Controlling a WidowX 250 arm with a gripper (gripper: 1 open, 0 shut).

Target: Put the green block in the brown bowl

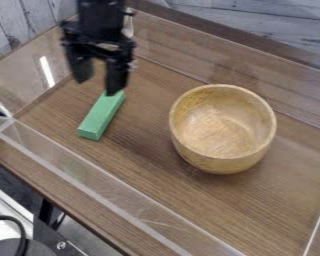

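Note:
The robot's gripper will close across the middle of the green block (103, 114), so that the end nearest the table's front is left sticking out.
The green block (101, 117) is a flat bright green bar lying on the wooden tabletop, left of centre, angled toward the far right. To its right stands the brown bowl (223, 127), round, light wood and empty. My black gripper (99, 77) hangs pointing down just over the block's far end. Its two fingers (81, 68) stand apart, open, with nothing between them. The lower tips overlap the block's far end in this view; I cannot tell whether they touch it.
Clear acrylic walls (69, 168) fence the table on the near, left and far sides. A white streak of glare shows on the acrylic wall at far left. Bare wood lies in front of the block and bowl.

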